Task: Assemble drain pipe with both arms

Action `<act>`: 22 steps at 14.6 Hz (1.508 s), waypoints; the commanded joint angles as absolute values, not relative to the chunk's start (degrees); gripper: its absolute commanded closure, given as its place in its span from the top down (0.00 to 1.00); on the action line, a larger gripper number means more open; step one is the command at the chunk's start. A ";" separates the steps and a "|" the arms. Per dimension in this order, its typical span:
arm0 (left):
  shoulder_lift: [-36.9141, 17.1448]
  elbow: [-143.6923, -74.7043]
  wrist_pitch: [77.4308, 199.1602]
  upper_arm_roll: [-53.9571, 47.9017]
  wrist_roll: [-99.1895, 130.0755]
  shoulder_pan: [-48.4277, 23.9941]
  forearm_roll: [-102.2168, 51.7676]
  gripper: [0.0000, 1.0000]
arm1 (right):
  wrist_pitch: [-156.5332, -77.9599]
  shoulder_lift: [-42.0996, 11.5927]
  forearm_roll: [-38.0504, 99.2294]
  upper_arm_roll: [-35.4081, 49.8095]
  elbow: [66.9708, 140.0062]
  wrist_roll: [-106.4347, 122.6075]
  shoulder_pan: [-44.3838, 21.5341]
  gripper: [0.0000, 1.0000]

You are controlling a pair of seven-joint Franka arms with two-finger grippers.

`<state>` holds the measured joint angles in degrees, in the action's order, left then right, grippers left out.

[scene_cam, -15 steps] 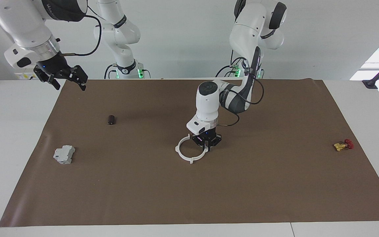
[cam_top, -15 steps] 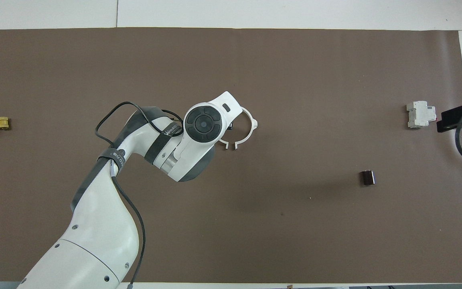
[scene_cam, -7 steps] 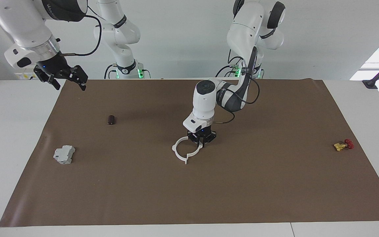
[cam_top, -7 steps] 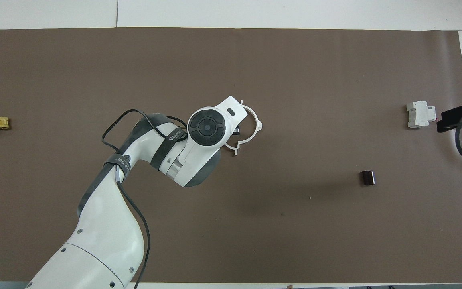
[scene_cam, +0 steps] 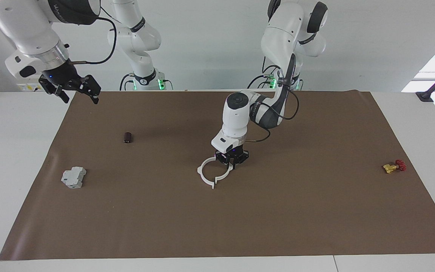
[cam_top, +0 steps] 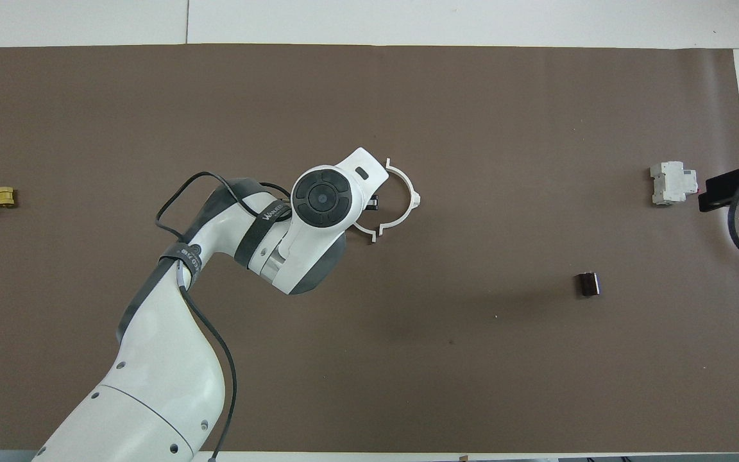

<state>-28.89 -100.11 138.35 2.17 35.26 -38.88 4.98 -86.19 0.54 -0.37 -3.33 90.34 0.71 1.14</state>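
Observation:
The drain pipe half in my left gripper will be let go on the brown mat (cam_top: 360, 194), against the other white half's open side.
The drain pipe is two thin white half rings with small outward tabs, at the middle of the brown mat. My left gripper (scene_cam: 231, 163) points straight down and is shut on the half ring at the side toward the left arm's end. Whether the held half ring rests on the mat or hangs just above it, I cannot tell. In the overhead view the left wrist hides the grip, and only the half ring (cam_top: 416, 199) toward the right arm's end and one end of the held half ring show. My right gripper (scene_cam: 80, 99) waits open and raised over the mat's edge at the right arm's end, by the switch unit, holding nothing.
A grey switch unit (scene_cam: 73, 177) sits near the right arm's end of the mat (scene_cam: 315, 211), and a small black cylinder (scene_cam: 127, 137) lies nearer to the robots than it. A brass valve with a red handle (scene_cam: 394, 166) lies at the left arm's end.
My left gripper has carried the held half ring a short way toward the right arm's end, turning it slightly, then nearly stopped. The right arm has not moved.

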 commanded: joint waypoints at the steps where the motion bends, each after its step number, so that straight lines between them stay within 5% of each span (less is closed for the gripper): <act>1: -29.44 -99.49 139.48 2.46 34.55 -38.23 6.49 0.00 | -86.84 1.32 0.70 -2.90 91.41 2.64 2.02 1.00; 22: -34.98 -90.97 133.77 2.37 34.37 -39.81 5.36 0.00 | -86.84 1.32 0.70 -2.90 91.41 2.64 2.02 1.00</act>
